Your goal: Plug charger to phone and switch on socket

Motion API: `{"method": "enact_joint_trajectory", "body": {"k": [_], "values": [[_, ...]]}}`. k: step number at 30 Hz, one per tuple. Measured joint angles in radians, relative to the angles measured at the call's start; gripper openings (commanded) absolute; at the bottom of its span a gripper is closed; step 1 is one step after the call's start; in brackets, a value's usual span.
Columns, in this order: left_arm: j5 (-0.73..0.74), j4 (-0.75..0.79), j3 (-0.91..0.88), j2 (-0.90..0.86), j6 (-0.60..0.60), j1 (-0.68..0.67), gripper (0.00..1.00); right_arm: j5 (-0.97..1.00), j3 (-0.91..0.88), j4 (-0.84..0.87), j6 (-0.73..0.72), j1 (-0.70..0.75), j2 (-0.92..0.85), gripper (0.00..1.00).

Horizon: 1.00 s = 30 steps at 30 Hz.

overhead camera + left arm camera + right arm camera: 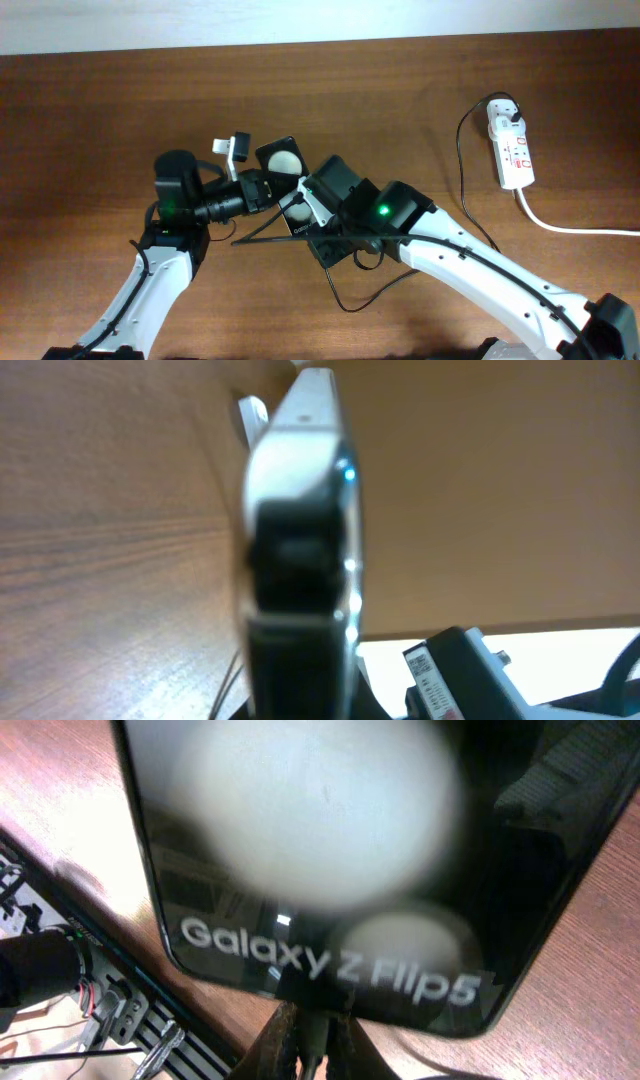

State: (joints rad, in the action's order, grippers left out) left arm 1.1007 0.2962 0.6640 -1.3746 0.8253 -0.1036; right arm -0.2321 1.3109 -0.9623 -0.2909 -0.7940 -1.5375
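The black phone, now held on its edge over the table, will lie flat on the wood (317, 192) below my left gripper's fingers once my left gripper releases it.
The black phone (281, 161) is held up on its edge over the table in my left gripper (260, 186), which is shut on it. In the left wrist view its blurred side edge (300, 550) fills the middle. In the right wrist view its glossy screen (330, 870) reads "Galaxy Z Flip5". My right gripper (312, 1045) is shut on the charger's small black connector (314, 1025), which is pressed against the phone's bottom edge. The thin black charger cable (462, 160) runs to a white plug head (503, 110) in the socket (514, 152), a white power strip at the far right.
The socket's thick white cord (575, 229) runs off to the right. The slack of the charger cable loops on the wood below my right arm (350, 300). My right arm's black body (385, 215) crowds close to the phone. The table's far edge runs along the top.
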Motion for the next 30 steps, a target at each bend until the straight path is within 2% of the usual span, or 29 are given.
{"method": "enact_joint_trajectory", "body": {"k": [1,4,5,8,9,11,15,18,20,22,23,24,25,29,30], "values": [[0.01,-0.002,0.0,0.0,-0.002,-0.012,0.04,0.0,0.011,-0.018,0.0,0.0,0.0,0.22],[0.015,-0.005,0.0,0.0,-0.011,-0.019,0.06,-0.001,0.028,-0.042,-0.001,0.0,0.0,0.31],[0.016,-0.005,0.0,0.0,-0.014,-0.019,0.12,0.0,0.031,-0.051,-0.001,0.0,0.0,0.31],[0.042,-0.01,-0.001,0.0,-0.014,-0.026,0.06,0.016,0.061,-0.114,0.011,0.0,0.002,0.32],[0.052,-0.011,-0.001,0.0,-0.014,-0.031,0.07,0.037,0.08,-0.159,0.015,0.0,0.01,0.32],[0.063,-0.013,-0.002,0.0,-0.014,-0.034,0.08,0.123,0.141,-0.251,0.018,0.0,0.049,0.43],[0.071,-0.013,-0.002,0.0,-0.013,-0.035,0.02,0.218,0.196,-0.318,0.03,0.0,0.135,0.49],[0.069,0.003,-0.004,0.0,0.043,-0.035,0.0,0.234,0.196,-0.326,0.03,0.0,0.23,0.49],[0.059,0.084,-0.009,0.0,0.114,-0.035,0.0,0.253,0.197,-0.327,0.03,0.0,0.319,0.5],[0.04,0.166,-0.012,0.0,0.185,-0.035,0.0,0.297,0.198,-0.325,0.029,0.001,0.417,0.6],[0.031,0.199,-0.012,0.0,0.217,-0.035,0.0,0.323,0.198,-0.315,0.025,0.0,0.476,0.73],[0.022,0.216,-0.003,0.0,0.246,-0.035,0.0,0.344,0.199,-0.307,0.03,0.001,0.529,0.78],[0.016,0.216,0.005,0.0,0.256,-0.037,0.0,0.352,0.199,-0.3,0.03,0.0,0.554,0.89],[-0.087,0.178,0.164,0.0,0.278,-0.099,0.01,0.424,0.203,-0.279,0.031,0.0,0.722,1.0],[-0.108,0.132,0.185,0.0,0.275,-0.113,0.01,0.43,0.204,-0.28,0.029,0.0,0.731,0.99]]}}
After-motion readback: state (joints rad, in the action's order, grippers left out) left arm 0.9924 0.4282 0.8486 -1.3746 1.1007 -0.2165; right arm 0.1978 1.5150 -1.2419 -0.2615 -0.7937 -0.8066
